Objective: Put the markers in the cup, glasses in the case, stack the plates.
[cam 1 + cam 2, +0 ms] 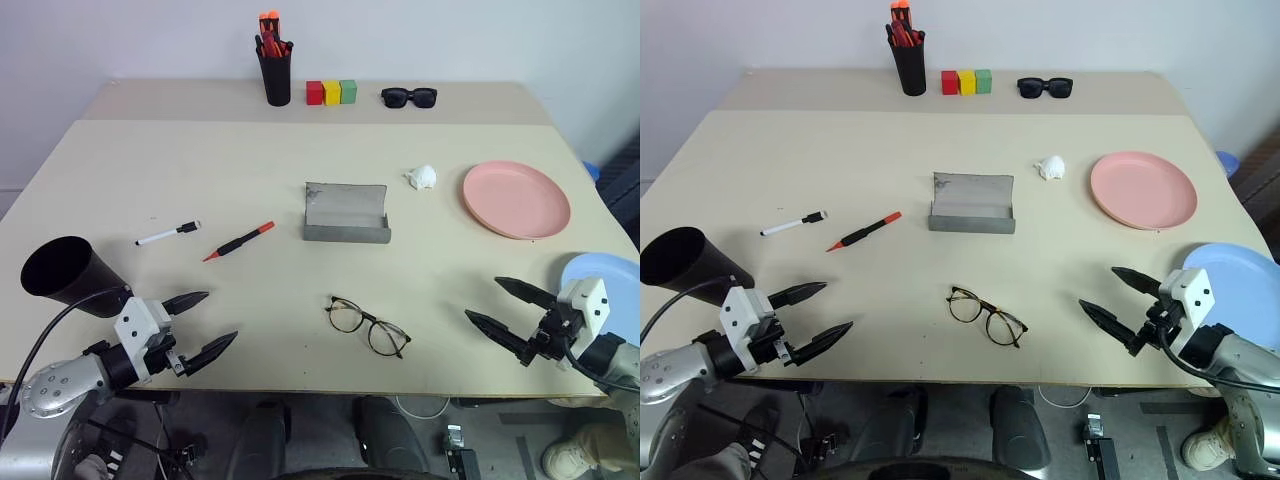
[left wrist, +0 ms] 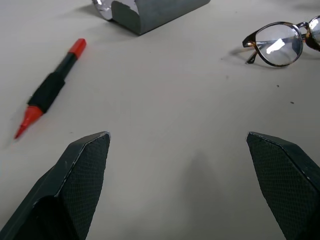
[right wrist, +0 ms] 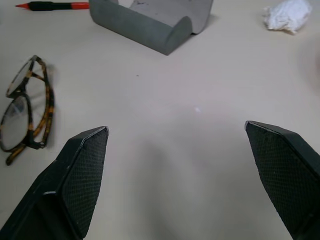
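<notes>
My left gripper should move to the red and black marker next and close on the marker's thick black middle (image 1: 231, 246) (image 2: 48, 90), between its red ends.
The black cup (image 1: 62, 275) stands upright at the table's near left, just behind my open left gripper (image 1: 205, 323). A white marker (image 1: 167, 234) and a red and black marker (image 1: 238, 242) lie left of centre. The grey case (image 1: 346, 214) stands open mid-table. Thin-rimmed glasses (image 1: 367, 325) rest folded near the front edge between both grippers. The pink plate (image 1: 516, 199) is at the right, the blue plate (image 1: 612, 272) at the near right corner beside my open right gripper (image 1: 500, 306). Both grippers hover empty over the table.
A black pen holder (image 1: 275, 72) with red-orange pens, three coloured blocks (image 1: 331, 93) and black sunglasses (image 1: 409, 97) line the far edge. A crumpled white paper ball (image 1: 423, 178) lies left of the pink plate.
</notes>
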Tool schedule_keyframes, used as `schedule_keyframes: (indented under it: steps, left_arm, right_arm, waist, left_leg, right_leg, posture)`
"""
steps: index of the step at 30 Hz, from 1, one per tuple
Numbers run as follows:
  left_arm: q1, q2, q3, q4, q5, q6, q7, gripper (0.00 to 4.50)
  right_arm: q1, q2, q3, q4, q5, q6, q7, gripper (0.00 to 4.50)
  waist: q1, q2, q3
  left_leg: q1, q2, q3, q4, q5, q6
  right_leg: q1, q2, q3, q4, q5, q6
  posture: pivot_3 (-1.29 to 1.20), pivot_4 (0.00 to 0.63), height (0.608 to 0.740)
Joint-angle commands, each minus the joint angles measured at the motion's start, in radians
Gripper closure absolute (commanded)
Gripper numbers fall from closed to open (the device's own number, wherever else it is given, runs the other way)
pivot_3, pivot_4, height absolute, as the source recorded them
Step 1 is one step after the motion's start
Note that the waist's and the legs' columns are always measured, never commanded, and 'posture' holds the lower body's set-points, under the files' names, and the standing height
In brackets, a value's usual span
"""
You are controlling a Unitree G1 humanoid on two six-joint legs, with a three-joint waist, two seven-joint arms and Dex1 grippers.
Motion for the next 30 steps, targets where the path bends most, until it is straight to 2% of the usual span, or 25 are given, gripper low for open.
schedule_keyframes:
  steps: [1, 17, 20, 23, 27, 30]
  left_arm:
    - [-0.024, -0.005, 0.003, -0.014, 0.001, -0.01, 0.02, 0.0]
    - [0.031, -0.013, 0.036, -0.077, -0.024, -0.001, 0.065, 0.0]
    - [-0.06, -0.075, 0.025, -0.154, -0.091, 0.125, 0.223, 0.0]
    - [-0.151, -0.106, 0.02, -0.177, -0.122, 0.209, 0.306, 0.0]
    - [-0.249, -0.116, 0.035, -0.194, -0.162, 0.308, 0.403, 0.0]
    - [-0.344, -0.082, 0.043, -0.2, -0.165, 0.424, 0.493, 0.0]
  right_arm:
    - [-0.034, -0.008, -0.007, 0.032, -0.008, -0.031, 0.009, 0.03]
    - [-0.158, -0.035, 0.03, 0.043, -0.019, 0.031, -0.011, 0.03]
    - [-0.255, -0.027, 0.094, 0.039, -0.055, -0.026, 0.002, 0.03]
    - [-0.345, 0.021, 0.138, 0.066, -0.07, -0.138, 0.022, 0.03]
    - [-0.418, 0.011, 0.216, 0.086, -0.044, -0.093, 0.095, 0.03]
    - [-0.483, 0.008, 0.271, 0.118, -0.029, -0.083, 0.167, 0.03]
  waist:
    - [-0.001, 0.0, 0.0]
    - [-0.004, 0.0, 0.0]
    - [-0.003, 0.0, 0.0]
    - [-0.004, 0.0, 0.0]
    - [-0.005, 0.0, 0.0]
    - [-0.005, 0.0, 0.0]
  left_leg:
    - [0.0, 0.0, 0.0, 0.0, 0.0, 0.0]
    - [0.001, 0.0, 0.0, 0.001, 0.0, 0.0]
    - [0.001, 0.0, 0.0, 0.001, 0.0, 0.0]
    - [0.001, 0.0, -0.001, 0.004, 0.0, 0.0]
    - [0.002, 0.0, -0.001, 0.002, 0.0, 0.0]
    - [0.002, 0.0, -0.002, 0.003, 0.0, 0.0]
  right_leg:
    - [0.0, 0.0, 0.0, 0.0, 0.0, 0.0]
    - [0.0, 0.0, 0.0, 0.002, 0.0, 0.0]
    - [0.0, 0.0, 0.0, 0.002, 0.001, 0.001]
    - [0.0, 0.001, 0.0, 0.006, 0.003, 0.005]
    - [0.0, 0.001, 0.0, 0.007, 0.003, 0.007]
    - [-0.002, 0.001, 0.0, 0.011, 0.004, 0.008]
  posture:
    - [0.0, 0.15, 0.74]
    - [0.0, 0.15, 0.74]
    - [0.0, 0.15, 0.74]
    - [0.0, 0.15, 0.74]
    - [0.0, 0.15, 0.74]
    - [0.0, 0.15, 0.74]
